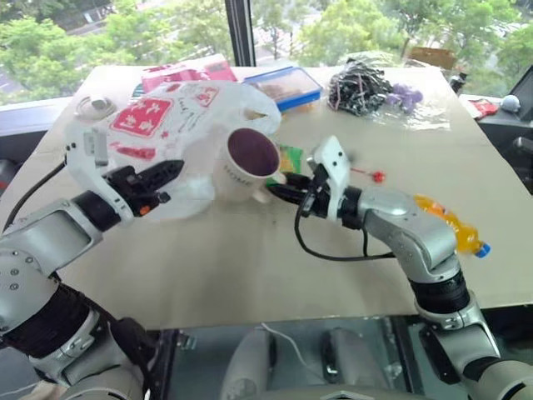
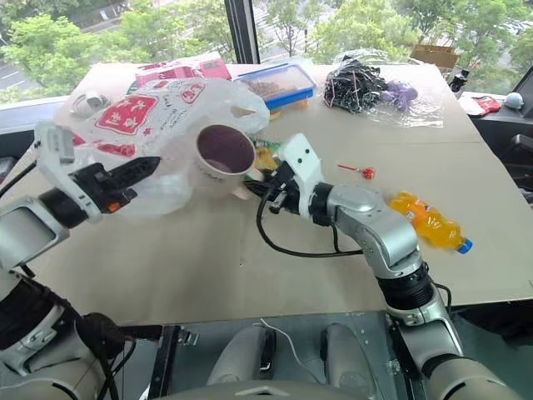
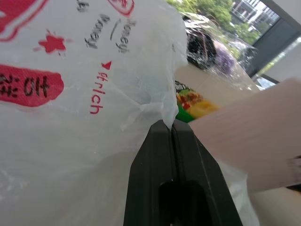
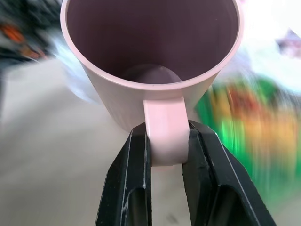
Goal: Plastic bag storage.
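Observation:
The pale pink mug, now held tilted beside the bag, will go from my right gripper down inside the plastic bag's near opening (image 1: 206, 174), where I will set it by the fingers of my left gripper.
The plastic bag (image 1: 179, 125), thin, white and printed with red labels, hangs bunched over the left side of the table (image 1: 250, 267). My left gripper (image 1: 176, 167) is shut on a fold of its film, and the pinch shows at the fingertips (image 3: 168, 125) in the left wrist view. A pale pink mug (image 1: 250, 160) with a dark purple inside is held tilted right beside the bag, its mouth turned up towards the camera. My right gripper (image 1: 276, 188) is shut on the mug's handle (image 4: 164, 132), one finger on each side.
Behind the mug lies a green snack packet (image 1: 290, 158). At the back stand a blue-lidded box (image 1: 287, 85), a pink package (image 1: 187, 73) and clear plastic with dark cords (image 1: 358, 87). An orange bottle (image 1: 450, 225) and a red lollipop (image 1: 375, 175) lie to the right.

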Motion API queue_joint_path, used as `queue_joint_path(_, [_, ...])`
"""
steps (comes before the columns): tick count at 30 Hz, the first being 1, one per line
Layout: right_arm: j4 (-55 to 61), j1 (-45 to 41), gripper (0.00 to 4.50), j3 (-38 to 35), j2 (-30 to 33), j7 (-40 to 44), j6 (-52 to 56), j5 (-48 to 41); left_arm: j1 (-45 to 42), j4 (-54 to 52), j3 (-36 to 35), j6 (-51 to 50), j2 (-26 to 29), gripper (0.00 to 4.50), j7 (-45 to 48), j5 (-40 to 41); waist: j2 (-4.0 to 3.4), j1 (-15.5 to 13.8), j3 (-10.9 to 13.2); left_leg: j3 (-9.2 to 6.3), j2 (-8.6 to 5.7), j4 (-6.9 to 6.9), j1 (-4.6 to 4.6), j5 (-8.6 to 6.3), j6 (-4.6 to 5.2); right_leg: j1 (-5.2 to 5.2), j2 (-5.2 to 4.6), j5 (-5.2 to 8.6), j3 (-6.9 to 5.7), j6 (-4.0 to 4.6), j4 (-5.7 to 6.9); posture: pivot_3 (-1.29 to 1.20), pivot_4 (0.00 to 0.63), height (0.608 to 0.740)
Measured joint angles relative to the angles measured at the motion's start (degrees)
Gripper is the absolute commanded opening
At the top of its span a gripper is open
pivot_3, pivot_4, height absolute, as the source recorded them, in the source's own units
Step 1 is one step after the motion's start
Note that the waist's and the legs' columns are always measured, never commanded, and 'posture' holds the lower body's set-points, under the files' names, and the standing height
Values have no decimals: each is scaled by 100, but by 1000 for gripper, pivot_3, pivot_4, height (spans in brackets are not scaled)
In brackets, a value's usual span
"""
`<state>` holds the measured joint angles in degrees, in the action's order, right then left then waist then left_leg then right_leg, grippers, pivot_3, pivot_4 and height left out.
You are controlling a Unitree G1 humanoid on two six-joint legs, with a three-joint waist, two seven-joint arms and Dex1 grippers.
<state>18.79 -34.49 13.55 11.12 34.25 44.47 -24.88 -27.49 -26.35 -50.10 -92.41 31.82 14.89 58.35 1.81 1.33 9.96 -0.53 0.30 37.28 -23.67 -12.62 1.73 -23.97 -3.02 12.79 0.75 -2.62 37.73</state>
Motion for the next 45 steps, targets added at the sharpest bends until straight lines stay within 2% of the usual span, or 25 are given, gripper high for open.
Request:
queue_joint_path(6, [-465, -250, 405, 168, -384, -109, -284, 214, 367, 7, -316, 0, 243, 0, -302, 979, -1, -34, 0, 2, -5, 3, -3, 1, -1, -2, -4, 0, -2, 1, 0, 0, 150, 740])
queue_joint_path(9, [-1170, -565, 405, 449, -703, -128, -863, 608, 435, 133, -384, 157, 290, 0, -902, 2018, 1, -47, 0, 0, -6, 3, -5, 1, -2, -2, -9, 0, -2, 1, -3, 0, 150, 740])
queue_joint_path(14, [-2367, -674, 405, 606, -941, -104, -1734, 1111, 1424, 325, 51, 1475, 1133, 0, -2104, 4056, -3, -37, 2, -1, -6, -5, -9, 0, -5, -10, -44, 0, 17, 5, -4, 0, 150, 740])
queue_joint_path(20, [-3585, -1242, 405, 775, -1373, -347, -2631, 1812, 2314, -36, 688, 2679, 1662, 0, -2585, 5078, -10, -28, 6, 1, -6, -16, -10, 0, -8, -17, -47, 16, 14, 35, -5, 0, 150, 740])
queue_joint_path(27, [-4420, -1478, 405, 908, -1522, -627, -3304, 2506, 2931, -309, 1143, 3280, 2065, 0, -2542, 5089, -13, -37, 8, 11, -15, -29, -17, 1, -7, -27, -45, 20, -1, 42, -11, 0, 150, 740])
queue_joint_path(29, [-4319, -1485, 405, 712, -1698, -300, -2864, 2145, 3092, -430, 1285, 3344, 2147, 0, -2440, 4916, -13, -31, 8, 11, -13, -33, -17, 1, -7, -28, -19, 20, -1, 41, -11, 0, 150, 740])
queue_joint_path(32, [-3840, -1591, 405, 639, -1830, 565, -1540, 1306, 3179, -611, 1428, 3451, 2231, 0, -2173, 4559, -17, -23, 11, 10, -3, -41, -14, 1, -8, -30, -7, 21, -2, 43, -11, 0, 150, 740])
queue_joint_path(35, [-3831, -1881, 405, 590, -1850, 812, -780, 1004, 3213, -766, 1452, 3557, 2279, 0, -1844, 4069, -22, -29, 13, 11, -2, -43, -10, 5, -14, -30, -4, 23, -5, 46, -10, 0, 150, 740])
queue_joint_path(40, [-4792, -2363, 405, 179, -1904, 571, -400, 843, 3342, -1006, 1505, 3664, 2279, 0, -1457, 3625, -20, -40, 13, 12, -3, -43, -13, 6, -16, -30, -4, 24, -5, 47, -14, 0, 150, 740])
queue_joint_path(42, [-5921, -2796, 405, 33, -1977, 346, -621, 884, 3436, -1117, 1514, 3786, 2265, 0, -1349, 3548, -22, -11, 14, 20, -4, -52, -14, 6, -16, -36, -5, 23, 3, 47, -18, 0, 150, 740])
queue_joint_path(43, [-6149, -2911, 1436, -57, -1992, 335, -748, 888, 3456, -1166, 1516, 3805, 2254, 0, -1318, 3526, -22, -6, 14, 21, -4, -53, -16, 6, -16, -39, -5, 24, 4, 47, -18, 0, 150, 740])
queue_joint_path(44, [-6402, -3056, 1732, -67, -2014, 351, -936, 917, 3489, -1203, 1515, 3833, 2254, 0, -1278, 3509, -22, 3, 14, 22, -4, -58, -16, 6, -16, -42, -4, 23, 6, 47, -18, 0, 150, 740])
queue_joint_path(45, [-6567, -3156, 2276, -50, -2025, 408, -1131, 972, 3522, -1250, 1516, 3872, 2253, 0, -1248, 3496, -21, 26, 13, 22, -4, -64, -16, 6, -17, -43, -4, 24, 6, 48, -19, 0, 150, 740])
